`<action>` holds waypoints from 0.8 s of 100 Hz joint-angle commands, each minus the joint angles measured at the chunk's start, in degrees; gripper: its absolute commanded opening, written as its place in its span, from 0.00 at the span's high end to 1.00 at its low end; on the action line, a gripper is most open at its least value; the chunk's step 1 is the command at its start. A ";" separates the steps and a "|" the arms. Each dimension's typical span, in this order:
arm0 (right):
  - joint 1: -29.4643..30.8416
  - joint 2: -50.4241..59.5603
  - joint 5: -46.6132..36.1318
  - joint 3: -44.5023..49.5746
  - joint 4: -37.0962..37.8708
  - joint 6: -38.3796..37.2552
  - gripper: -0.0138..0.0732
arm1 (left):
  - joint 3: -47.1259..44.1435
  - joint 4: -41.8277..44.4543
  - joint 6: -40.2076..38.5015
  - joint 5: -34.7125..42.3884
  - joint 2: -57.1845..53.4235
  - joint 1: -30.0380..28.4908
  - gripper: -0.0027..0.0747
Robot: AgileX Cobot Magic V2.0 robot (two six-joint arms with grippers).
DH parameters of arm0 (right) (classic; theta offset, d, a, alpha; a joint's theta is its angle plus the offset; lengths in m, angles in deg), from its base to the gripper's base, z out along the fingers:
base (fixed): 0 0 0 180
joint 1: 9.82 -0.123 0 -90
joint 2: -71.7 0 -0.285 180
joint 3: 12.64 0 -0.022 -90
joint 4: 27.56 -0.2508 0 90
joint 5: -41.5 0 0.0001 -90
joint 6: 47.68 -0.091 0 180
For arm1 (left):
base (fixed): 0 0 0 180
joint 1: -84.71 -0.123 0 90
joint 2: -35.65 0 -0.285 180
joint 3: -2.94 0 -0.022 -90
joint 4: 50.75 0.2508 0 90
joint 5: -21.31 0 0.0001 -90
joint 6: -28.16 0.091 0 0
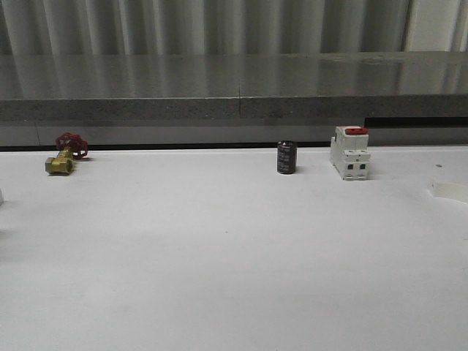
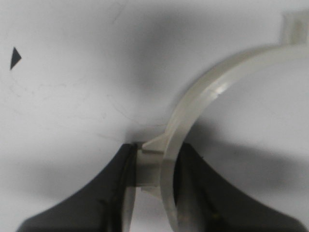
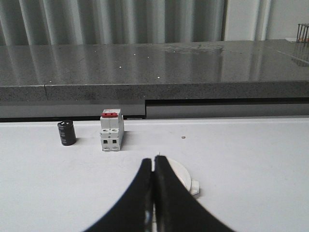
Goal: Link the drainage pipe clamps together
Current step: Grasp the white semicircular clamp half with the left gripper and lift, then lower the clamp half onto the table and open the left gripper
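Note:
Next, my left gripper releases the white clamp half on the white table, diagonally [image 1: 149, 221] in front of the brass valve.
One white drainage pipe clamp [image 2: 217, 87] is a semicircular half-ring just above the white table. My left gripper [image 2: 157, 150] is shut on it, the black fingers [image 2: 111, 193] pinching its band and an outer lug. The other clamp half [image 3: 182, 175] lies on the table on the right, its flat end tab sticking out. My right gripper [image 3: 155, 162] is raised well short of this half, with only a white sliver between the fingers. In the front view a pale edge of this clamp [image 1: 450, 191] shows at the far right.
A brass valve with a red handle [image 1: 62, 157] sits at the back left. A black cylinder [image 1: 286, 157] and a white breaker with a red top [image 1: 349, 153] stand at the back right. A grey stone ledge [image 1: 234, 95] runs behind the table.

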 commanded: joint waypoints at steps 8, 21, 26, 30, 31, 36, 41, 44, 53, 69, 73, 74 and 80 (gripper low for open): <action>0.44 1.09 -4.09 -0.94 0.08 0.49 0.92 | 3.37 0.19 -0.53 0.28 -2.84 0.15 0.92; 0.44 1.09 -4.09 -0.94 0.08 0.49 0.92 | 5.70 -1.25 -0.53 -0.40 -4.31 2.24 0.92; 0.44 1.09 -4.09 -0.94 0.08 0.49 0.92 | 6.34 -1.90 -0.53 -0.77 -5.10 3.61 0.92; 0.44 1.09 -4.09 -0.94 0.08 0.49 0.92 | 6.78 -2.20 -0.53 -0.88 -5.75 4.97 0.92; 0.44 1.09 -4.09 -0.94 0.08 0.49 0.92 | 6.78 -2.50 -0.53 -0.88 -5.89 5.24 0.92; 0.44 1.09 -4.09 -0.94 0.08 0.49 0.92 | 6.87 -3.43 -0.65 -0.88 -6.60 7.11 0.92; 0.44 1.09 -4.09 -0.94 0.08 0.49 0.92 | 6.87 -4.97 -0.85 -0.88 -7.00 9.33 0.92; 0.44 1.09 -4.09 -0.94 0.08 0.49 0.92 | 6.87 -6.08 -1.09 -0.88 -7.12 10.45 0.92; 0.44 1.09 -4.09 -0.94 0.08 0.49 0.92 | 6.87 -9.00 -2.55 -0.49 -7.10 14.38 0.92; 0.44 1.09 -4.09 -0.94 0.08 0.49 0.92 | 6.87 -9.14 -8.31 5.93 -6.99 22.01 0.92; 0.44 1.09 -4.09 -0.94 0.08 0.49 0.92 | 6.92 -9.33 -9.86 7.34 -6.78 23.86 0.92; 0.44 1.09 -4.09 -0.94 0.08 0.49 0.92 | 6.92 -9.28 -10.28 7.52 -6.64 24.44 0.92; 0.44 1.09 -4.09 -0.94 0.08 0.49 0.92 | 7.13 -9.52 -12.09 8.50 -5.79 26.60 0.92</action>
